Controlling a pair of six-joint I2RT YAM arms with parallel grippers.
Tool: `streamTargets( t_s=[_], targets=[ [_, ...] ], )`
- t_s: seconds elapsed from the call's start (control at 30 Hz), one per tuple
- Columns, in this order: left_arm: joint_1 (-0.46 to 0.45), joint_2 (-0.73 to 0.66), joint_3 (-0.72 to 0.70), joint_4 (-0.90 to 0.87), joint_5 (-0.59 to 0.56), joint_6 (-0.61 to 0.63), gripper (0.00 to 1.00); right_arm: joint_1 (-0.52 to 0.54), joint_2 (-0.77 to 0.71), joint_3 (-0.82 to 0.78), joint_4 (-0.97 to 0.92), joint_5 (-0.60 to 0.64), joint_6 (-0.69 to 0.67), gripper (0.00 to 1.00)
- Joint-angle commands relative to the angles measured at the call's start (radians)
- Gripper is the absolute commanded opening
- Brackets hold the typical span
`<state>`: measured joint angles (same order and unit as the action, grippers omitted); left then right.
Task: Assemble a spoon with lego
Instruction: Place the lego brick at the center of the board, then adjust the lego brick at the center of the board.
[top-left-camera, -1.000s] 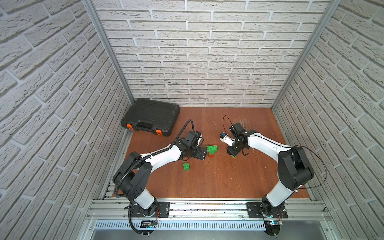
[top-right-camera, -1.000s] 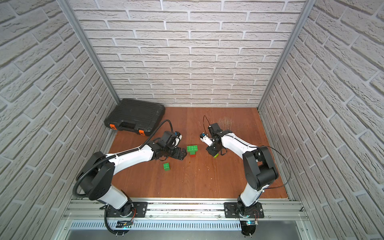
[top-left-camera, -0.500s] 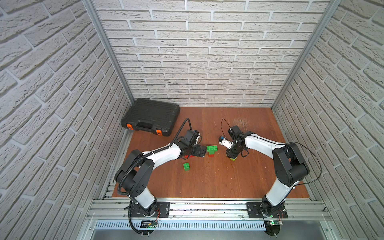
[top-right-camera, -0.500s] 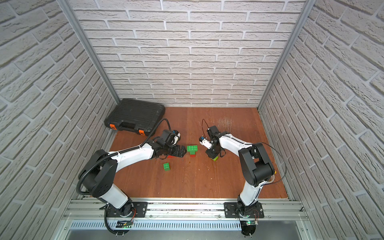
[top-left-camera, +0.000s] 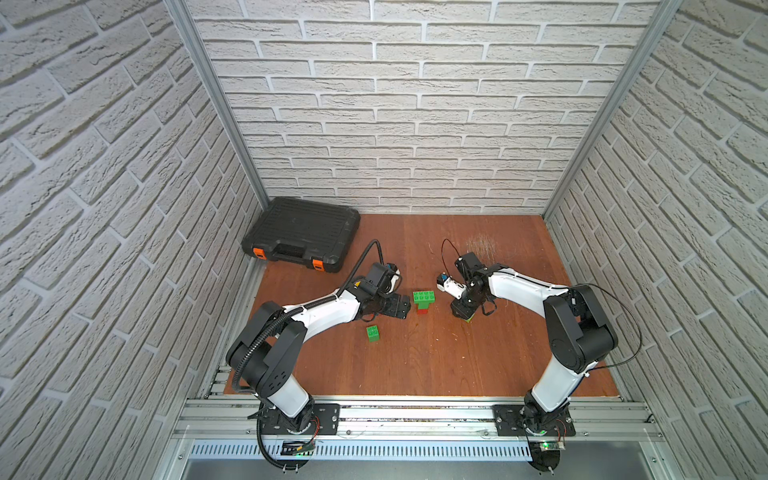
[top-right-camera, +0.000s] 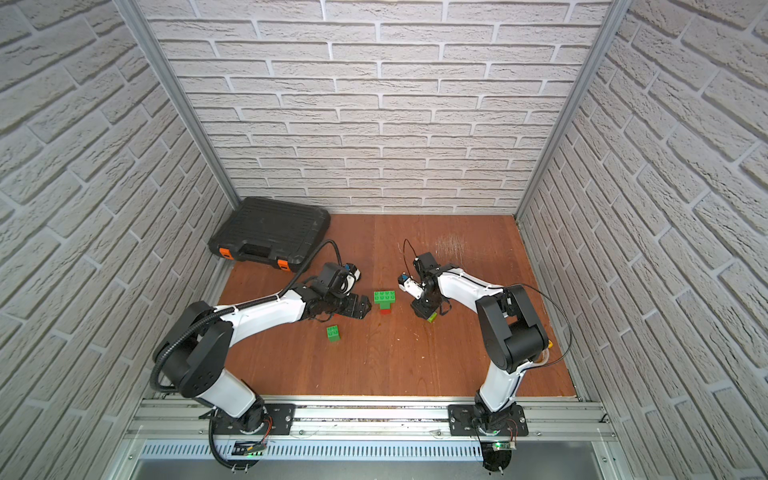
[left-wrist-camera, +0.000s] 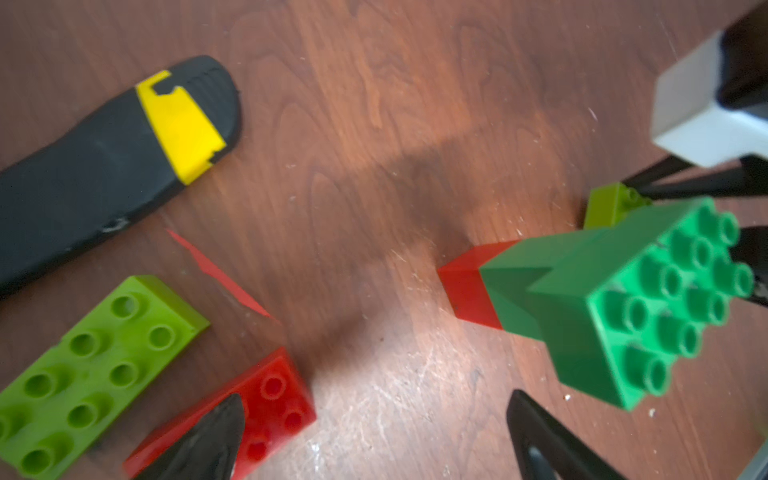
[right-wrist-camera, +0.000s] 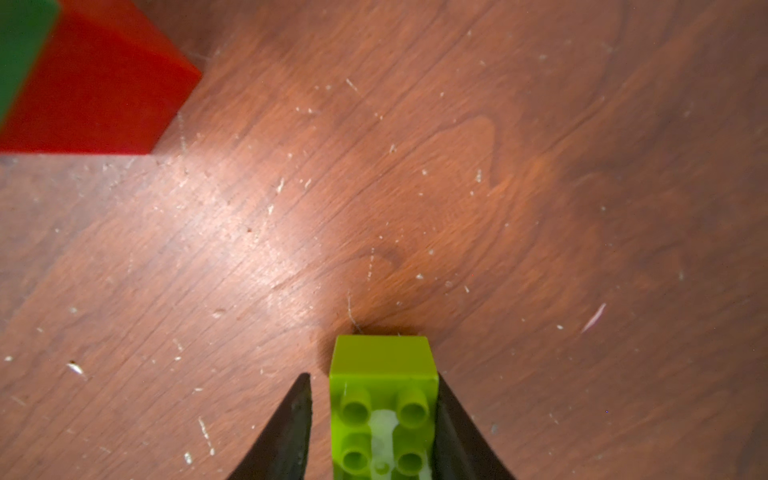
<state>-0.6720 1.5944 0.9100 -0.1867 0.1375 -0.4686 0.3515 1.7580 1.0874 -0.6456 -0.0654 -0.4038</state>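
Note:
I need to back off and take the lime brick closer to its middle (right-wrist-camera: 382, 464) before I place it on the stack, because my right gripper's fingers sit near the brick's end.
A partly joined lego stack (top-left-camera: 424, 297) (top-right-camera: 384, 297) stands mid-table: a dark green oblong brick on a green stem with a red foot (left-wrist-camera: 469, 286). My right gripper (top-left-camera: 464, 312) (right-wrist-camera: 372, 377) is open around a small lime brick (right-wrist-camera: 384, 365) (top-right-camera: 432, 318) resting on the table; one finger touches it and the other stands a little apart. My left gripper (top-left-camera: 399, 306) (left-wrist-camera: 376, 397) is wide open just left of the stack, one fingertip over a loose red brick (left-wrist-camera: 274, 399). A flat lime oblong brick (left-wrist-camera: 95, 374) lies beside that. A small green brick (top-left-camera: 372, 333) lies nearer the front.
A black-and-yellow utility knife (left-wrist-camera: 104, 158) lies under the left arm near the loose bricks. A black tool case (top-left-camera: 301, 232) with orange latches sits at the back left corner. Brick-pattern walls close in three sides, and a metal rail runs along the front.
The right gripper's jaws have parted from the lime brick, which now rests on the table. Both arms have shifted slightly; the stack has not moved.

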Motion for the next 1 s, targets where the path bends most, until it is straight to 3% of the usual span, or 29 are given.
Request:
streamTargets(
  t_s=[0.0, 0.97],
  targets=[
    [-0.016, -0.020, 0.001, 0.013, -0.004, 0.030, 0.98, 0.007, -0.006, -0.004, 0.006, -0.008, -0.002, 0.51],
    [0.006, 0.028, 0.055, 0.042, 0.002, -0.040, 0.98, 0.002, -0.075, -0.027, -0.006, 0.021, -0.001, 0.58]
  ],
)
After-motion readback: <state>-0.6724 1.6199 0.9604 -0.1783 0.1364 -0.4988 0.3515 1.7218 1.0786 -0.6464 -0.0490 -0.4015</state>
